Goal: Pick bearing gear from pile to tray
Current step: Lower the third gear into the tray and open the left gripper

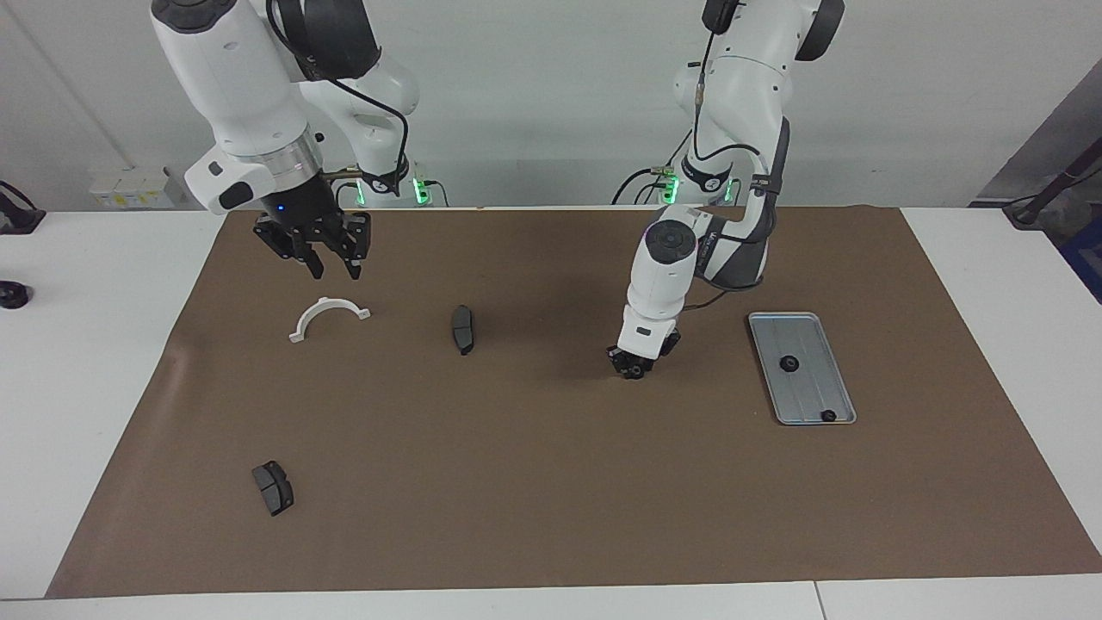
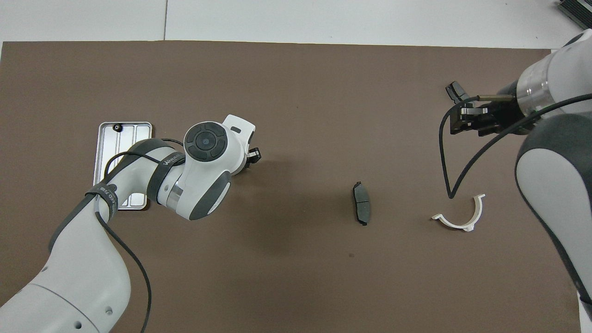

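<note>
Next, I release the black bearing gear from my left gripper near the middle of the silver tray (image 2: pixel 128 166), below the left arm.
A small black bearing gear (image 1: pixel 634 372) rests on the brown mat, beside the tray toward the table's middle. My left gripper (image 1: pixel 634 368) is down at the mat and shut on it. In the overhead view the left hand covers the gear, and only the tip of the left gripper (image 2: pixel 252 156) shows. The silver tray (image 1: pixel 814 392) lies toward the left arm's end with two gears in it; the left arm hides part of the tray (image 2: pixel 135 132) from above. My right gripper (image 1: pixel 334 269) hangs open and empty over the mat by the white half-ring. No pile is in view.
A white half-ring (image 1: pixel 328 317) (image 2: pixel 459 217) lies toward the right arm's end. One dark brake pad (image 1: pixel 463 329) (image 2: pixel 361 209) is mid-table. Another brake pad (image 1: pixel 273 487) lies farther from the robots, partly under the right gripper (image 2: pixel 462 121) from above.
</note>
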You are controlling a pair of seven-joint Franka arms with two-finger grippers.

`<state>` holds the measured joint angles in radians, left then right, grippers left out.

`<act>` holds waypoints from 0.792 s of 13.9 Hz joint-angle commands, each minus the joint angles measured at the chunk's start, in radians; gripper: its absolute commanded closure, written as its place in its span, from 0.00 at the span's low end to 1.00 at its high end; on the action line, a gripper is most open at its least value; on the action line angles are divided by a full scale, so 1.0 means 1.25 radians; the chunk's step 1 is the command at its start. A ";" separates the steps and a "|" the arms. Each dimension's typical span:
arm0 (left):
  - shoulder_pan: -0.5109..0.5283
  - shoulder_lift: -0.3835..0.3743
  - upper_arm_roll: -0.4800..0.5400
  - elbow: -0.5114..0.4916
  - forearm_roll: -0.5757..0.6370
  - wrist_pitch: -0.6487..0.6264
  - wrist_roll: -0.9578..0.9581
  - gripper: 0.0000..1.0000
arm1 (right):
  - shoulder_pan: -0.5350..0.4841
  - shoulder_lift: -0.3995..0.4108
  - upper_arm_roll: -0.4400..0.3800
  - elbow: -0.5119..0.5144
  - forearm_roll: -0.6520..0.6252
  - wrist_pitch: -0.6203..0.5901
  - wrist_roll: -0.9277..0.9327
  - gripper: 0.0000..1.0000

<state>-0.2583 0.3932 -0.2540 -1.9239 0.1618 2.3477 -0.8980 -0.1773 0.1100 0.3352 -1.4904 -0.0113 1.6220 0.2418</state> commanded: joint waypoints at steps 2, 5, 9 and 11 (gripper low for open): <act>0.004 -0.029 0.009 -0.024 0.018 0.016 -0.011 1.00 | -0.034 -0.022 0.012 -0.026 0.025 -0.054 -0.024 0.48; 0.064 -0.096 0.006 -0.022 0.010 -0.042 0.060 1.00 | -0.035 -0.023 0.010 -0.026 0.025 -0.059 -0.028 0.48; 0.216 -0.203 0.006 -0.022 -0.128 -0.179 0.360 1.00 | -0.080 -0.023 0.009 -0.027 0.025 -0.061 -0.029 0.48; 0.309 -0.216 0.006 -0.021 -0.153 -0.215 0.516 1.00 | -0.110 -0.022 0.009 -0.025 0.030 -0.061 -0.044 0.48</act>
<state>0.0310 0.1595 -0.2382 -1.9195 0.0166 2.1106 -0.4155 -0.2583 0.1074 0.3347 -1.4952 -0.0108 1.5519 0.2339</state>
